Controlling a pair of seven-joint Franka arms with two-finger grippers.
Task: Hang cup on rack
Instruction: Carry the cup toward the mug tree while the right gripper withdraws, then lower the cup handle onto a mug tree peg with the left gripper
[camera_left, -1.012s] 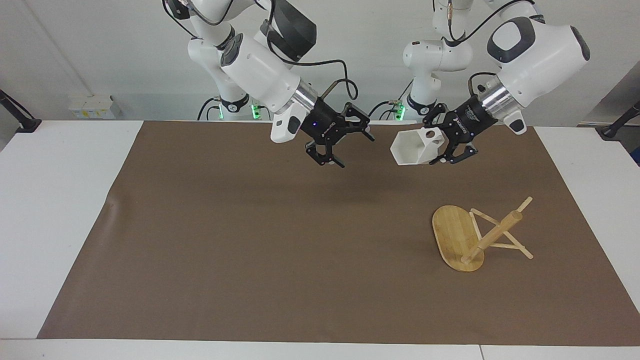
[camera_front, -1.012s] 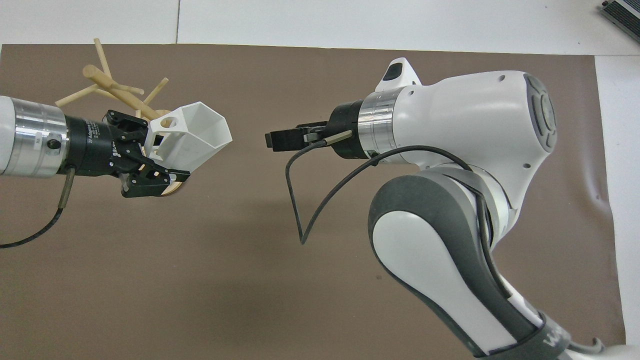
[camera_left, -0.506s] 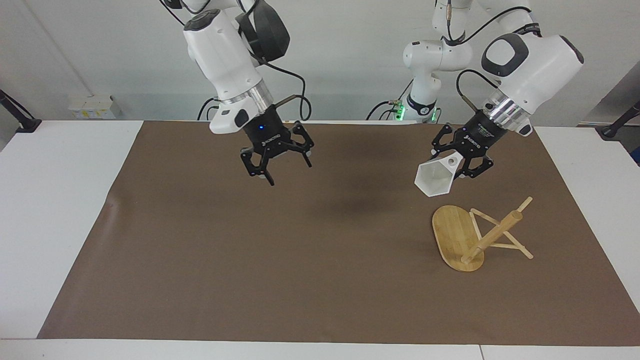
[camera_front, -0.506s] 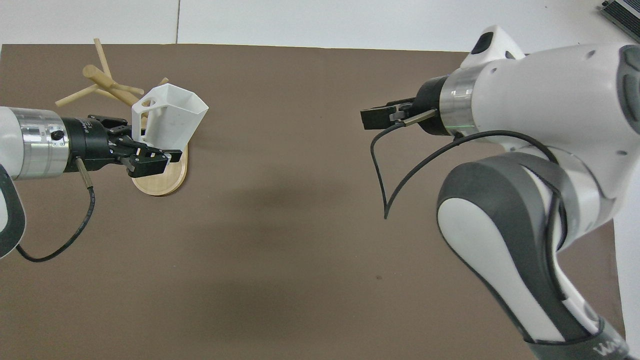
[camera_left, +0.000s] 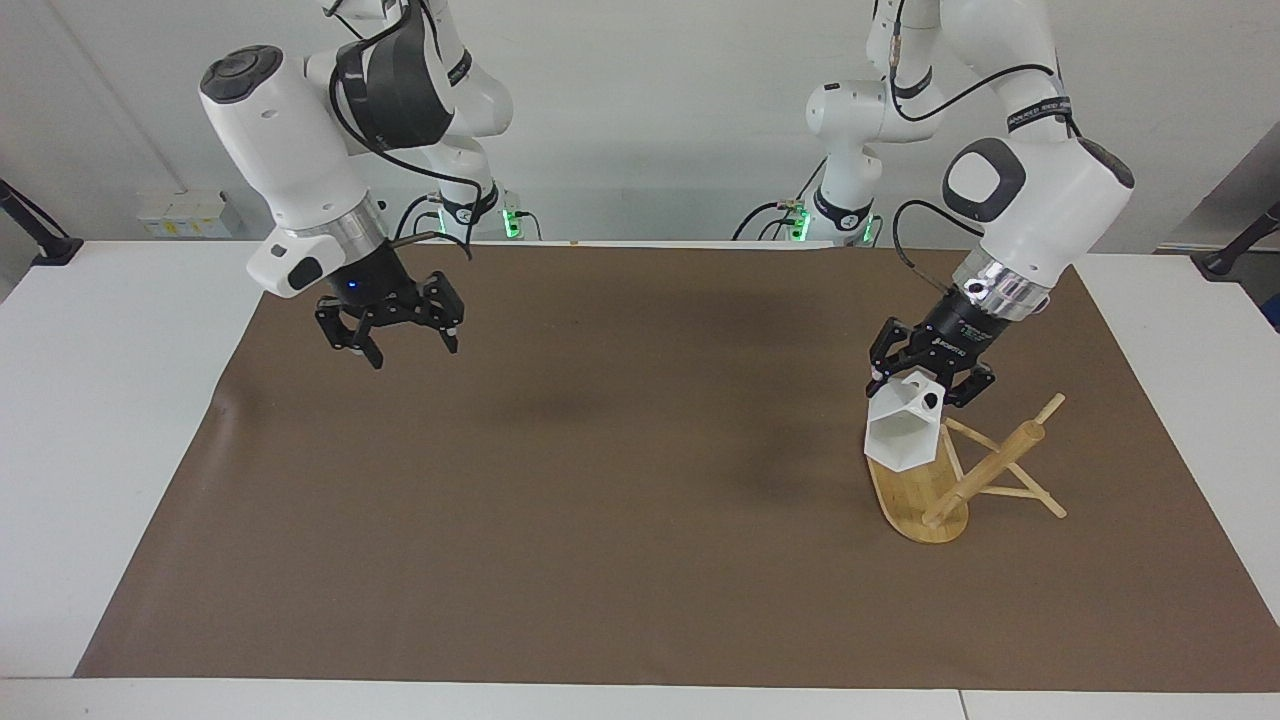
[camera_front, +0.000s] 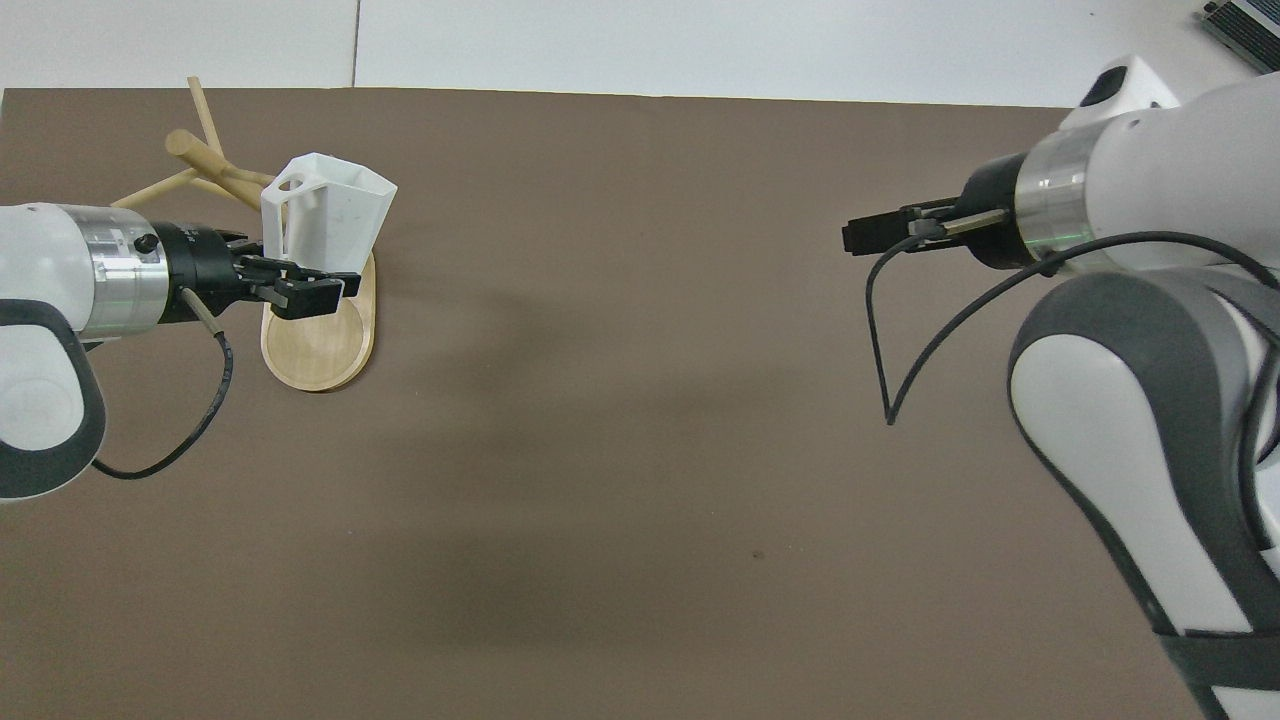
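Note:
The robot's left gripper will release the white cup on the thin peg reaching out (camera_front: 287, 196) above the oval base of the rack.
The white faceted cup (camera_left: 903, 432) hangs tilted in the air, its hexagonal mouth turned away from the robots. My left gripper (camera_left: 930, 393) is shut on its blocky handle from above. The cup is over the oval base of the bamboo rack (camera_left: 915, 495) and close beside the post (camera_left: 990, 468) and thin pegs. From overhead the cup (camera_front: 330, 215) covers part of the rack (camera_front: 320, 345), with the left gripper (camera_front: 300, 288) at its handle side. My right gripper (camera_left: 412, 350) hangs open and holds nothing, over the mat toward the right arm's end, also seen overhead as the right gripper (camera_front: 880, 232).
A brown mat (camera_left: 600, 500) covers most of the white table (camera_left: 120, 400). The rack stands toward the left arm's end of the mat. A black cable (camera_front: 890, 340) loops down from the right wrist.
The left gripper has carried the cup down and over the rack's base, tipping it as it went. The right arm has swung away toward its own end of the table, still open.

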